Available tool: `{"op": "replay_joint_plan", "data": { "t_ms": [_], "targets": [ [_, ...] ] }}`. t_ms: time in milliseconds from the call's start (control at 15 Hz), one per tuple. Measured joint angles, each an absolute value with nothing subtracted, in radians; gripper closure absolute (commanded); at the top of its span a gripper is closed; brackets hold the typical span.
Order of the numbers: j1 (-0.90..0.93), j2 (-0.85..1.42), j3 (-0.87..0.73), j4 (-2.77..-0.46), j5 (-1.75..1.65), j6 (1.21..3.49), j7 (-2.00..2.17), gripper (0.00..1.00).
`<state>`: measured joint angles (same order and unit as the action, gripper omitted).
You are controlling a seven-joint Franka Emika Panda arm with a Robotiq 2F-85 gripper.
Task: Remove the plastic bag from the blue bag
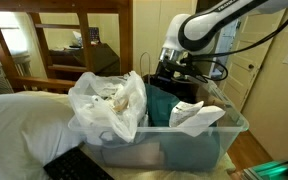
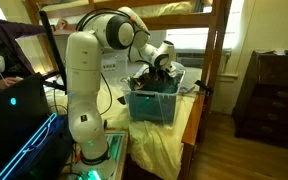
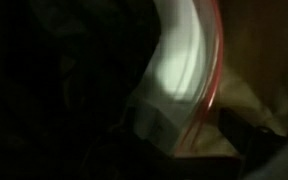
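Observation:
My gripper faces dark folds pressing against the plastic bag, so it should close and pinch the plastic bag's red edge strip (image 3: 208, 90) before lifting it.
A dark teal-blue bag (image 1: 164, 102) stands in a clear plastic bin (image 1: 164, 148) on the bed. A crumpled white plastic bag (image 1: 109, 100) sits at one end of the bin and another white crumpled piece (image 1: 196, 117) at the other. My gripper (image 1: 172, 68) is lowered into the top of the blue bag, also in the other exterior view (image 2: 154, 70). The wrist view is dark and blurred. It shows a clear plastic bag with a red edge strip (image 3: 184, 70) very close to the camera. My fingers are open and hold nothing.
The bin (image 2: 152, 103) sits on a bed with a white pillow (image 1: 24, 120). Wooden bunk-bed posts (image 2: 216, 60) stand around it. A dark keyboard (image 1: 79, 165) lies at the near edge. A wooden dresser (image 2: 274, 90) stands to one side, and a person (image 2: 4, 40) sits at a laptop.

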<state>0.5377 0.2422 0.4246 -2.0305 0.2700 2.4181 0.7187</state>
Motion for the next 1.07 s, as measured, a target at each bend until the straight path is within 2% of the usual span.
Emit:
{"op": "replay_joint_plan", "data": {
  "t_ms": [67,133,200,267,333,467,533,800,933,1000,1067],
  "targets": [
    [0.552,0.23,0.437,-2.075,0.272,2.483,0.725,0.18],
    [0.567,0.217,0.446,-2.113,0.272,2.542,0.737,0.37],
    [0.582,0.202,0.453,-2.147,0.272,2.591,0.748,0.37],
    [0.594,0.188,0.457,-2.175,0.271,2.629,0.755,0.29],
    [0.603,0.174,0.459,-2.2,0.271,2.661,0.758,0.38],
    [0.616,0.152,0.461,-2.232,0.271,2.686,0.758,0.37],
    [0.62,0.144,0.462,-2.241,0.271,2.689,0.758,0.4],
    [0.622,0.125,0.468,-2.255,0.273,2.695,0.765,0.18],
    [0.622,0.122,0.47,-2.255,0.28,2.699,0.765,0.12],
    [0.622,0.12,0.471,-2.255,0.288,2.702,0.765,0.17],
    [0.622,0.118,0.471,-2.256,0.296,2.704,0.765,0.14]
  ]
}}
